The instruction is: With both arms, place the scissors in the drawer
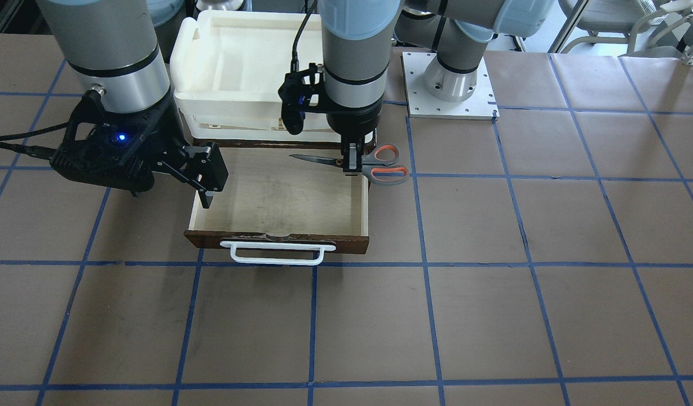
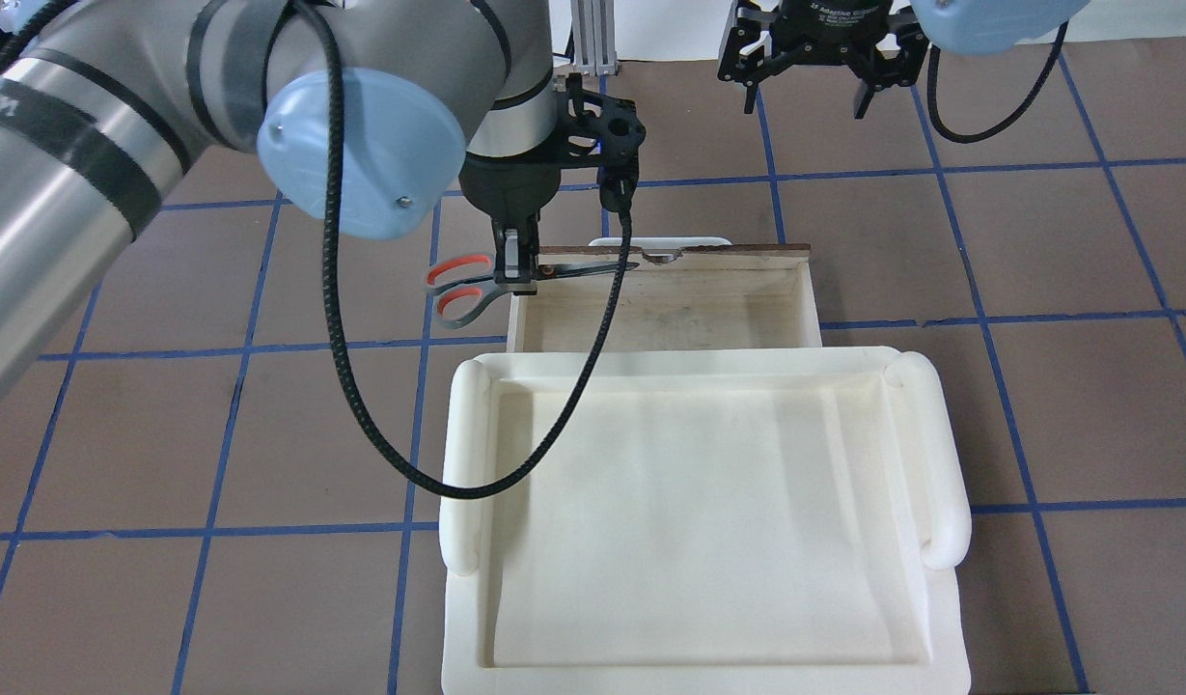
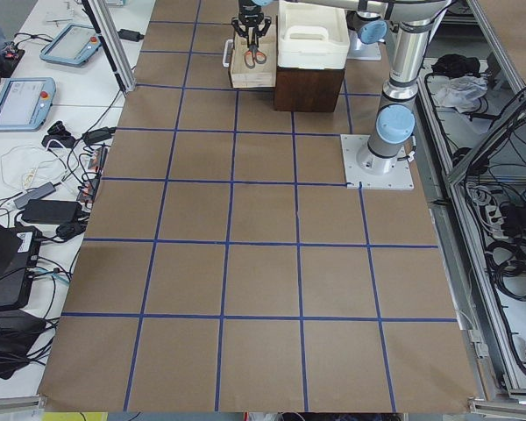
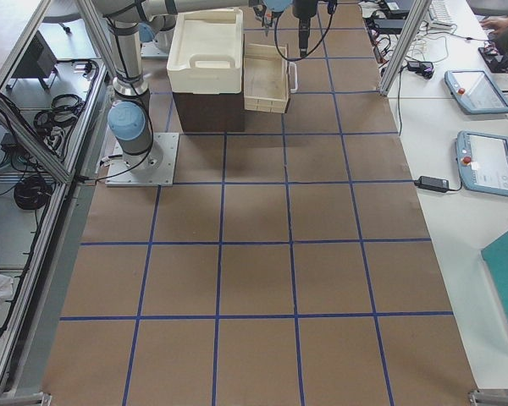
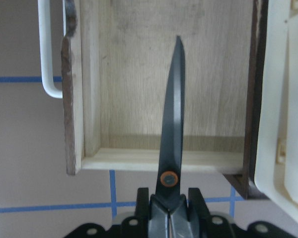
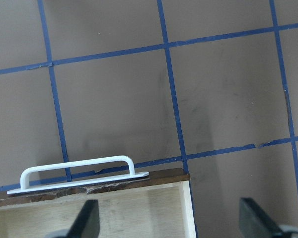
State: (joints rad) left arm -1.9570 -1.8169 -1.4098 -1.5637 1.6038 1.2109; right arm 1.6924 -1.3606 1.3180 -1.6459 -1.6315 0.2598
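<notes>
Next, my left gripper lets go of the scissors on the middle of the drawer's pale plywood bottom (image 1: 287, 188) (image 5: 171, 47), with their blades pointing along the drawer's front.
My left gripper (image 2: 515, 272) is shut on the scissors (image 2: 457, 286) near their pivot and holds them level above the drawer's side wall. The dark blades (image 5: 173, 119) reach over the drawer (image 1: 278, 192). The grey and orange handles (image 1: 385, 164) stay outside it, over the table. The drawer is pulled open, with a pale plywood floor (image 5: 134, 74), a dark brown front (image 1: 205, 239) and a white bar handle (image 1: 276, 254). Nothing lies inside it. My right gripper (image 2: 803, 92) is open and empty, above the table beyond the drawer's front; its wrist view shows the handle (image 6: 77, 168).
A white foam tray (image 2: 699, 521) sits on the cabinet above the drawer, behind its opening. It also shows in the front-facing view (image 1: 239, 62). The left arm's black cable (image 2: 342, 319) hangs over the table and tray. Brown table with blue grid tape (image 1: 493, 282) surrounds the drawer.
</notes>
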